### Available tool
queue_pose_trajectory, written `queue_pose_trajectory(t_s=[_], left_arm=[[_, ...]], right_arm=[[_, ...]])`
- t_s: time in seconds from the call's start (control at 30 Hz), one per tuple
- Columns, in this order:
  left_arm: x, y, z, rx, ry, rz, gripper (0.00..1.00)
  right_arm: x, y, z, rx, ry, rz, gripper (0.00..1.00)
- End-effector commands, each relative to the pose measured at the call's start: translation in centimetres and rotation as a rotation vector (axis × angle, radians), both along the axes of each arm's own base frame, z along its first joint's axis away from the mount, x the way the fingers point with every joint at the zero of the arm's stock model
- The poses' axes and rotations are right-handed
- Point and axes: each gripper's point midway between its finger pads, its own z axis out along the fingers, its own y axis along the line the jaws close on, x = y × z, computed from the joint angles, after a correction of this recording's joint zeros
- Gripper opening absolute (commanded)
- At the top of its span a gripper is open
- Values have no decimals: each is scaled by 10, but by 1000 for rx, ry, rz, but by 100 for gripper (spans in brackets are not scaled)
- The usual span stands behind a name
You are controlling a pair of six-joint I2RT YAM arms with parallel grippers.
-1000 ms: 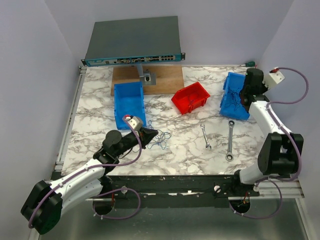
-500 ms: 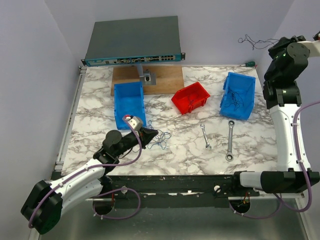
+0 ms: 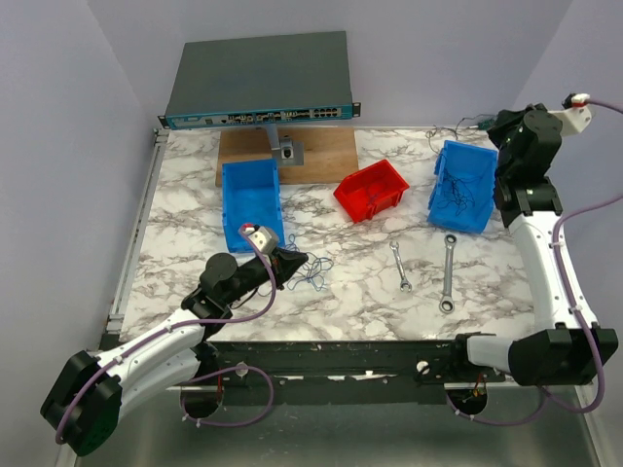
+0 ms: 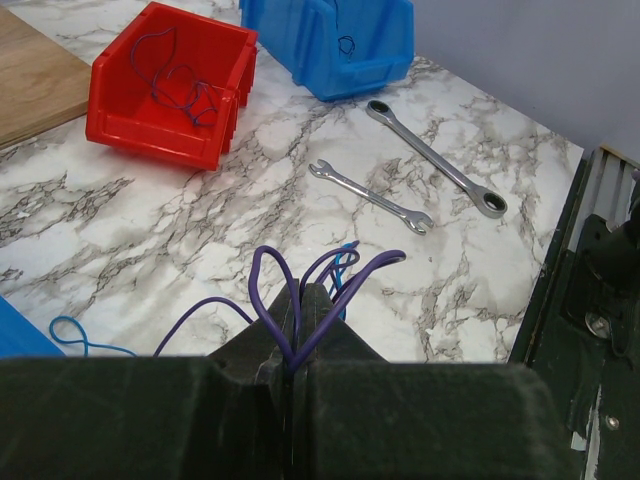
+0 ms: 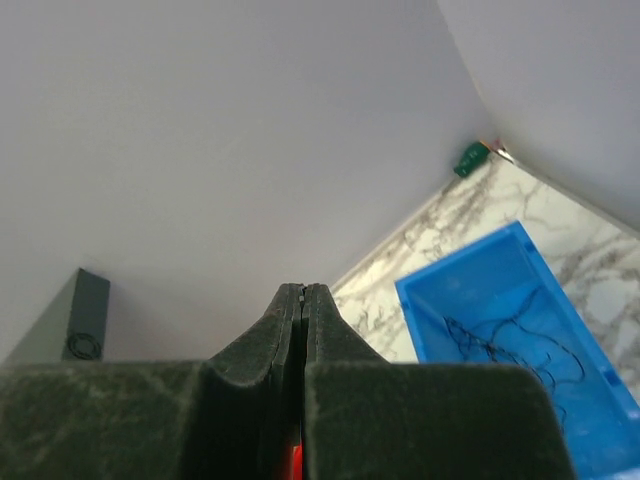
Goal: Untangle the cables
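Observation:
I will use my right gripper to let go of the dark piece of cable on the dark cables inside the blue bin (image 3: 456, 198) (image 5: 520, 358) behind the silver wrenches.
My left gripper (image 3: 297, 261) is held above the marble table, shut on purple cable loops (image 4: 300, 300). A thin blue cable (image 4: 350, 262) runs with them, and the loose tangle (image 3: 313, 270) lies just to its right. My right gripper (image 3: 490, 125) is shut and raised over the far edge of the right blue bin (image 3: 465, 185). A fine dark strand (image 3: 456, 127) trails left from it. More dark cables (image 5: 520, 345) lie in that bin. In the right wrist view the fingers (image 5: 303, 292) are pressed together and no strand shows.
A red bin (image 3: 372, 190) holds blue and purple cable (image 4: 175, 80). Another blue bin (image 3: 251, 199) stands at the left. Two silver wrenches (image 3: 401, 266) (image 3: 449, 272) lie front right. A network switch (image 3: 258, 83) and a wooden board (image 3: 321, 156) are at the back.
My right gripper rose out of the right blue bin with a dark strand, went high, then came partway down over the bin's far edge. The left arm has not moved.

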Motion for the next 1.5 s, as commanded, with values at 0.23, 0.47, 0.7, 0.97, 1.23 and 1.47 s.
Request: queue_pose_trajectory(t_s=[0.23,0.47,0.7,0.97,1.23,1.47], left_arm=[[-3,-6,17,-19,-47,-35,0],[-4,-4,18,-20,-50,-31,0],[-4,-5,18,-21,-48,-39,0],[-4,-5,18,-20,-52,-39,0],[-3,-6,17,-17,-48,-37,0],[-4,-8,17,-16,-44,-48,0]], right_arm=[[-37,-27,-58,44,46,-178,1],[-64,-59,-110,107,100,-419,1],[-58,-81,-142,97,168,-611,1],[-18,-88,-190,49,310,-679,1],[15,-79,-277,13,490,-619,1],[35,-51,-303,-7,544,-504,9]])
